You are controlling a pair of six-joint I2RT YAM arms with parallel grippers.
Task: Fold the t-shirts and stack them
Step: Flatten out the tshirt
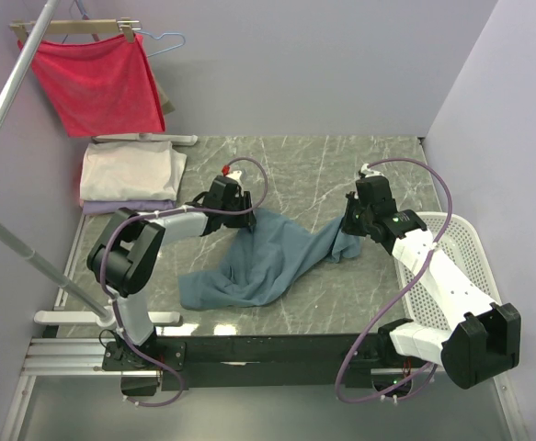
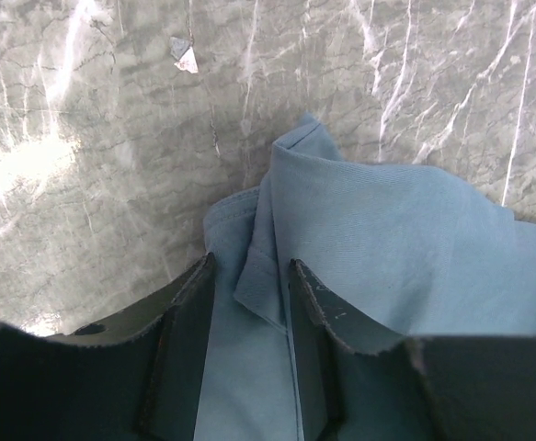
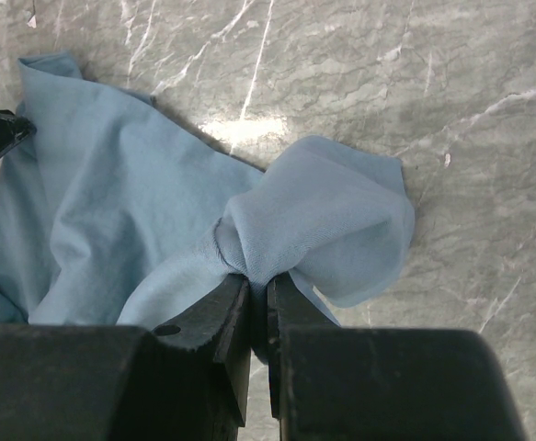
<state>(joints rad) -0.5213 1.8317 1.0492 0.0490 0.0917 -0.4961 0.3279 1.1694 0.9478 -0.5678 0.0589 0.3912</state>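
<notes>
The teal-blue t-shirt's end is doubled over, so next my left gripper pinches its small inner flap [image 2: 260, 287] and pulls it away from my right gripper before folding.
The dusty teal-blue t-shirt [image 1: 258, 262] lies crumpled in the middle of the marble table. My left gripper [image 1: 240, 213] is at its far-left corner; in the left wrist view its jaws [image 2: 249, 276] stand apart, straddling a hem of the shirt [image 2: 387, 230]. My right gripper [image 1: 348, 230] is shut on a bunched part at the shirt's right end, seen pinched in the right wrist view [image 3: 258, 280] with the shirt [image 3: 111, 184] trailing left. A folded cream-white t-shirt [image 1: 130, 172] sits on a folded lavender one [image 1: 125, 206] at the far left.
A red cloth [image 1: 97, 83] hangs on a wooden hanger at the back left, beside a slanted metal rail [image 1: 10, 92]. A white plastic basket [image 1: 461, 248] stands at the table's right edge. Walls close off the back and sides.
</notes>
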